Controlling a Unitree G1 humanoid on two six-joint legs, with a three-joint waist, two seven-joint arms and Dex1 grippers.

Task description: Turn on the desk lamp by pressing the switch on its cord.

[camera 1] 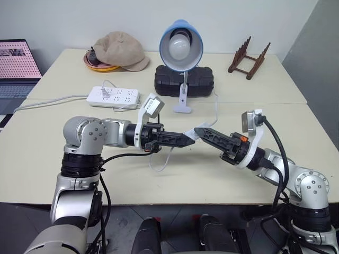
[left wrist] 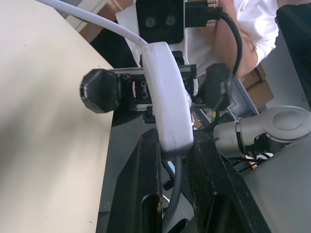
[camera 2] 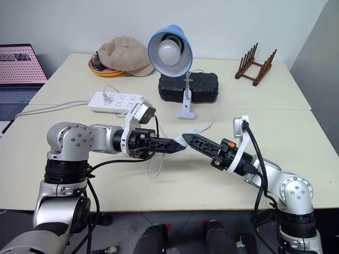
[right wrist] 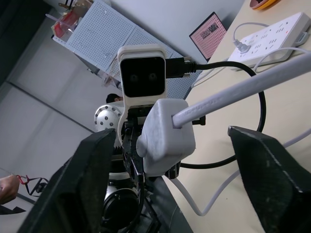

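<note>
I need to let go of the small white switch, which hangs above the table's middle now, with my left gripper on the bare tabletop (camera 1: 186, 139) in front of the desk lamp.
The desk lamp (camera 1: 181, 47), with a light-blue shade and a white globe bulb, stands at the back of the table, its bulb unlit. Its thin white cord (camera 1: 216, 108) runs forward to the small white switch (camera 1: 192, 135), which hangs above the table's middle. My left gripper (camera 1: 186, 139) points right and is shut on one end of the switch (left wrist: 167, 97). My right gripper (camera 1: 200, 131) comes in from the right, open. Its two fingertips (right wrist: 92, 160) flank the switch's other end (right wrist: 165, 131) with a gap on each side.
A white power strip (camera 1: 114, 96) lies at the back left. A black case (camera 1: 184, 81) sits behind the lamp, a tan cap (camera 1: 119, 50) on an orange dish is further left, and a wooden rack (camera 1: 249, 58) is at the back right. A laptop (camera 1: 18, 66) stands at the far left.
</note>
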